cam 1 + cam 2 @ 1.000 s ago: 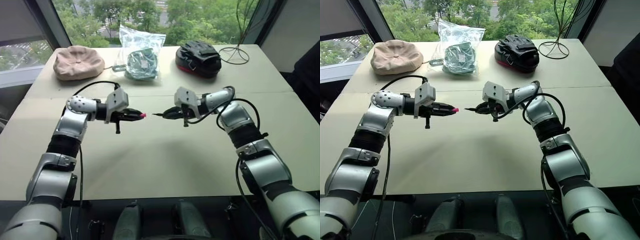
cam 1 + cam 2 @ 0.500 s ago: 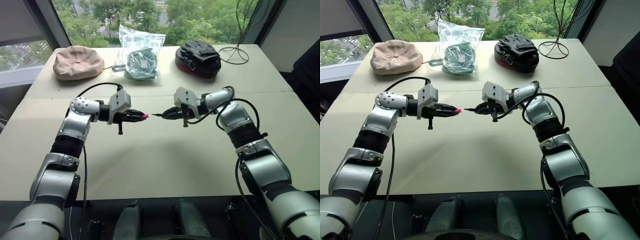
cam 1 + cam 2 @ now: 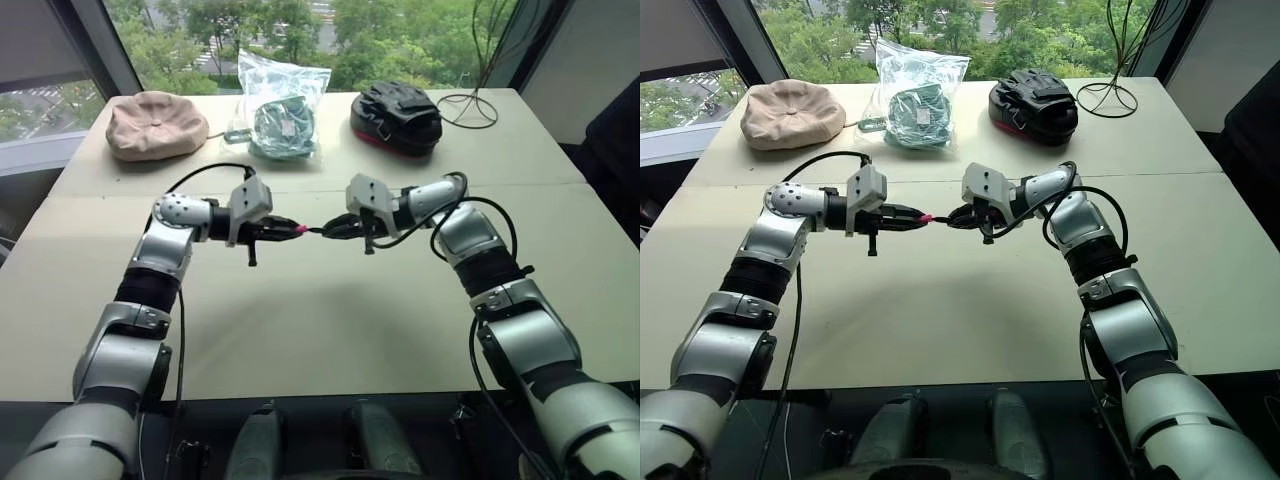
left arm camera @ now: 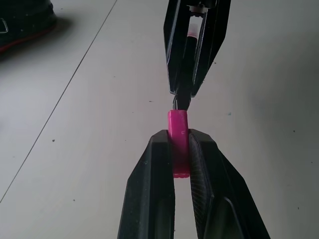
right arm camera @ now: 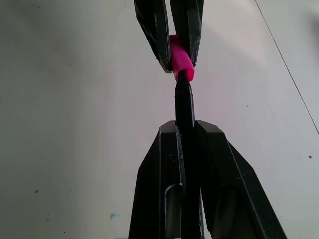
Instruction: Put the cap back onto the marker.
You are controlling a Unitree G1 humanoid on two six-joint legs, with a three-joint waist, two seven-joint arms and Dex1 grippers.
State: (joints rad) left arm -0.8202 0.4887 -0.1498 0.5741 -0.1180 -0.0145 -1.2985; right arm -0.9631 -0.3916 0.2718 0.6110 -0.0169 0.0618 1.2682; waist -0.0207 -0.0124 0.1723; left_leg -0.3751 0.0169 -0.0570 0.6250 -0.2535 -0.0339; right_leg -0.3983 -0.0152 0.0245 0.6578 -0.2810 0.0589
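Next, my left gripper lets go of the pink cap on the tip of the dark marker (image 3: 316, 230) (image 4: 181, 103) in my right gripper. The cap now hangs above the table's middle.
The bright pink cap (image 4: 178, 122) is pinched between the black fingers of my left gripper (image 3: 291, 230), which is shut on it with the cap's end sticking out. My right gripper (image 3: 331, 230) is shut on the thin dark marker (image 5: 183, 99), whose tip points at the cap. Both grippers hang above the middle of the table, facing each other tip to tip. The marker's tip meets the mouth of the cap (image 5: 180, 62); I cannot tell how far in it reaches.
Along the far edge of the cream table (image 3: 320, 330) lie a beige hat (image 3: 155, 123), a clear bag with a green cable (image 3: 283, 108), a black and red pouch (image 3: 397, 115) and a wire stand (image 3: 467, 105). A seam crosses the table behind the grippers.
My left gripper has carried the cap to the right, closing the gap to the marker's tip. The right gripper has kept still.
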